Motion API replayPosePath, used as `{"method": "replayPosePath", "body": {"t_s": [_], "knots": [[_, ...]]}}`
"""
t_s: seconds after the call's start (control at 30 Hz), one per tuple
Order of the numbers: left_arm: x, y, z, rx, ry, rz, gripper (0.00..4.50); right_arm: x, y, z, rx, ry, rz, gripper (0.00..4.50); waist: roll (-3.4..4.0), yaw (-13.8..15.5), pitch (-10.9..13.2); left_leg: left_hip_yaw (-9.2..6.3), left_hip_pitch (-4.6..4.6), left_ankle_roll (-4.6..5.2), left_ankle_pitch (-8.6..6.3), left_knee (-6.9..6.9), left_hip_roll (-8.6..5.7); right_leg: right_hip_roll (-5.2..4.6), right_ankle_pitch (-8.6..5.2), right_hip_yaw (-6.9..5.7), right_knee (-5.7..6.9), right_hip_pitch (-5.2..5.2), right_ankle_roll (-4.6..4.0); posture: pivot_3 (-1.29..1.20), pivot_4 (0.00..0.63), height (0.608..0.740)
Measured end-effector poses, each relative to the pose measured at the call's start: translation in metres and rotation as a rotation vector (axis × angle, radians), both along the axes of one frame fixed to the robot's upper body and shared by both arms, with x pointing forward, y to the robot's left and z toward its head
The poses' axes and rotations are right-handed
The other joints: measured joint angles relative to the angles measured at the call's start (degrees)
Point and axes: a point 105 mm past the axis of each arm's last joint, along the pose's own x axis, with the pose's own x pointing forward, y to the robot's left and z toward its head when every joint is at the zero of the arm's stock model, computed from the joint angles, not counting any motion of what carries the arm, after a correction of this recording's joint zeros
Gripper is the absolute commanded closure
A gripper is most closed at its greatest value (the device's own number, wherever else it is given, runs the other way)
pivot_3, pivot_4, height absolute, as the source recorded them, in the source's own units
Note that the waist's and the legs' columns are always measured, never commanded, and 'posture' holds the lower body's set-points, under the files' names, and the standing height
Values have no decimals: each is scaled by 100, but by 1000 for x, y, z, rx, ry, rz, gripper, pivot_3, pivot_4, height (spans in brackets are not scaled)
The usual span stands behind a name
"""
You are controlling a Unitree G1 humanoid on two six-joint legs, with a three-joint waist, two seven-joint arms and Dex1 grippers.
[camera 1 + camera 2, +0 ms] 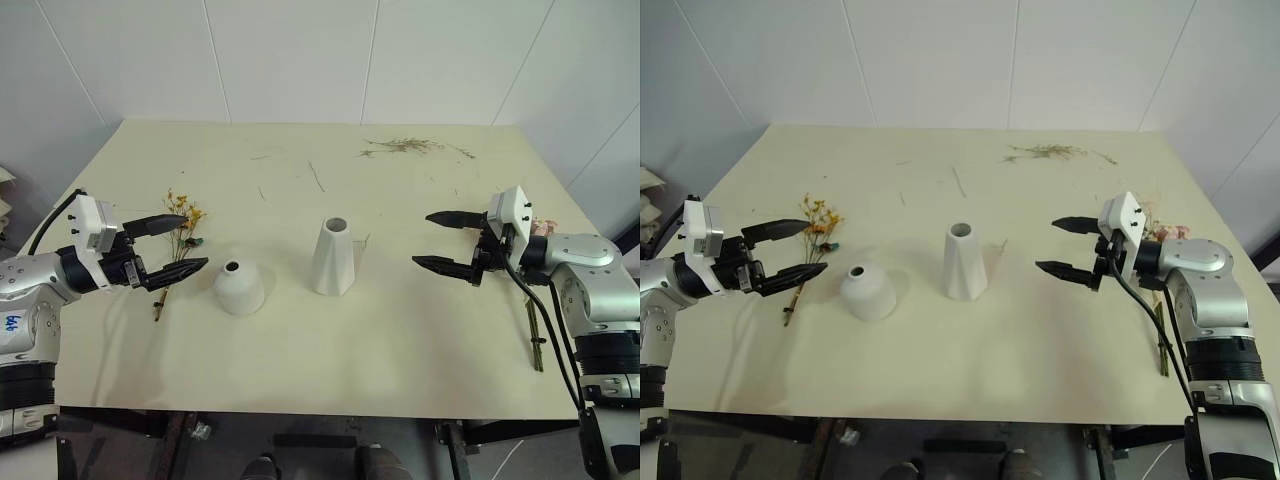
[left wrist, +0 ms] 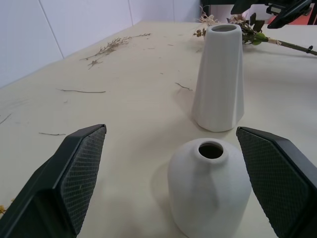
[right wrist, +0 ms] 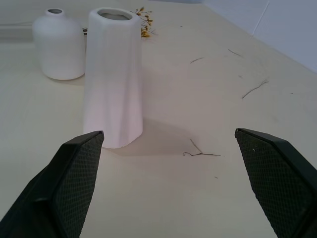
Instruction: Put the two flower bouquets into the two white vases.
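Note:
My left gripper goes to the yellow-orange bouquet next and closes on its lower stems (image 1: 163, 291), just above the bare ends.
Two white vases stand mid-table: a short squat vase (image 1: 238, 287) on the left and a taller cone vase (image 1: 333, 257) to its right. The yellow-orange bouquet (image 1: 182, 225) lies flat at the left, partly behind my left gripper (image 1: 197, 240). That gripper is open, level and pointing toward the squat vase (image 2: 210, 188). The cream-pink bouquet (image 1: 1165, 232) lies at the right edge, mostly hidden by my right arm, with its stem (image 1: 535, 340) trailing toward the front. My right gripper (image 1: 421, 239) is open and empty, pointing at the cone vase (image 3: 114, 79).
Loose dry twigs (image 1: 405, 146) are scattered at the table's back right, with a few thin ones (image 1: 316, 177) behind the vases. The cream table (image 1: 400, 350) stands against a white wall. Its front edge lies close below both arms.

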Motion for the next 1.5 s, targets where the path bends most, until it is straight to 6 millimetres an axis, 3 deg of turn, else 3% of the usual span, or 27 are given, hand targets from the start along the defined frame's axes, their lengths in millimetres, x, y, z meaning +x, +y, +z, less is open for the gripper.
{"method": "replayPosePath", "body": {"t_s": [0.37,0.5,0.67,0.87,1.03,1.2,1.4,1.5], "knots": [[0,7,-7,-5,9,65,0,1,4,1,16,6,7,12,0,-3,0,1,1,0,0,1,0,0,0,1,0,0,0,0,150,740],[9,33,-16,45,74,278,0,3,10,5,37,1,26,12,1,-21,0,2,1,1,-1,0,0,0,1,4,0,-1,1,0,150,740],[11,61,-16,8,161,464,0,6,26,38,69,-88,82,12,1,-12,0,4,1,0,-2,-1,3,2,2,6,1,-5,2,0,150,740],[14,96,-21,1,384,743,0,-3,42,36,58,-81,188,12,1,5,0,4,-4,-1,-4,-1,-1,1,1,7,1,-8,3,0,150,740],[17,96,-45,112,609,844,0,-15,49,43,34,-124,235,12,0,-2,0,3,-3,-2,-4,-1,1,4,1,6,5,-8,3,0,150,740],[24,82,-56,138,724,844,0,-21,48,29,45,-85,239,12,-4,3,-2,4,-6,-2,-3,-1,0,3,1,7,5,-10,3,0,150,740],[34,60,-50,164,786,795,0,-28,54,29,65,-96,250,12,-5,-15,-2,4,-6,-3,-3,0,2,7,1,7,8,-15,3,0,150,740],[38,59,-41,158,812,813,0,-29,58,27,85,-94,259,12,-5,-8,-2,5,-6,-3,-3,0,0,5,1,8,9,-15,3,0,150,740]]}}
